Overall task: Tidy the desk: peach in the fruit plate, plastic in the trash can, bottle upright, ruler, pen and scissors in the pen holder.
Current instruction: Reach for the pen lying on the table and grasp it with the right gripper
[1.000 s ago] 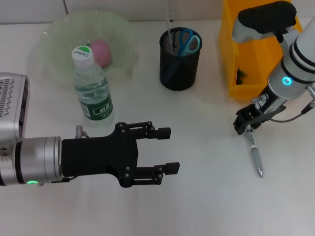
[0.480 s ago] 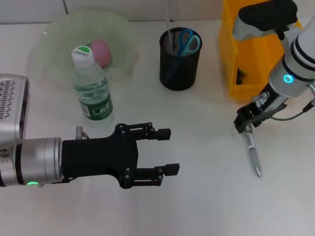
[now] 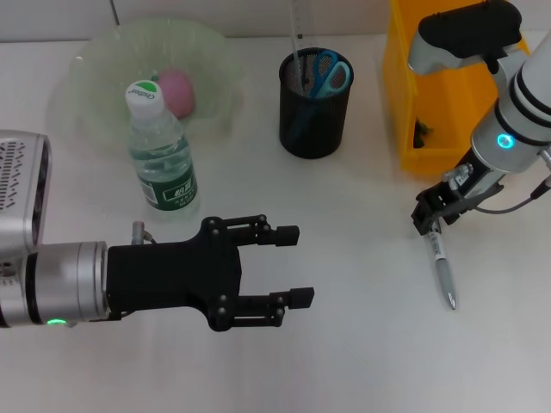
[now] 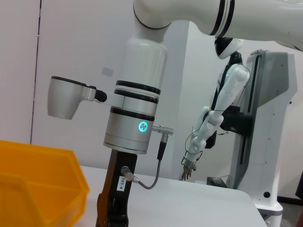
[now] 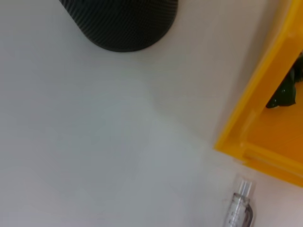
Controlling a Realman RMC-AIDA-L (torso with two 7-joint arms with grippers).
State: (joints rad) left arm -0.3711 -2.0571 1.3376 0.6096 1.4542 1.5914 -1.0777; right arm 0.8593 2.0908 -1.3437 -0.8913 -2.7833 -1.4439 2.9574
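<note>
The pen is between the part-open fingers of my right gripper too far toward its upper end, so I need to move that gripper along and take the pen nearer its middle (image 3: 436, 243) before lifting it.
A silver pen (image 3: 442, 265) lies on the white desk at the right, tip toward me. My right gripper (image 3: 430, 213) is part open around its upper end, just in front of the yellow trash can (image 3: 439, 95). The pen's end shows in the right wrist view (image 5: 239, 208). The black mesh pen holder (image 3: 314, 107) holds blue scissors (image 3: 328, 73) and a clear ruler (image 3: 295, 30). The peach (image 3: 176, 90) lies in the green fruit plate (image 3: 95, 77). The water bottle (image 3: 161, 153) stands upright. My left gripper (image 3: 290, 264) is open and empty, well above the desk's front.
Dark plastic (image 3: 419, 131) lies inside the trash can; it also shows in the right wrist view (image 5: 286, 87). The left wrist view shows my right arm (image 4: 137, 118) and the can's rim (image 4: 38, 179). Bare desk lies between the two grippers.
My right gripper has barely moved, and the pen lies in about the same place. The left arm has not moved.
</note>
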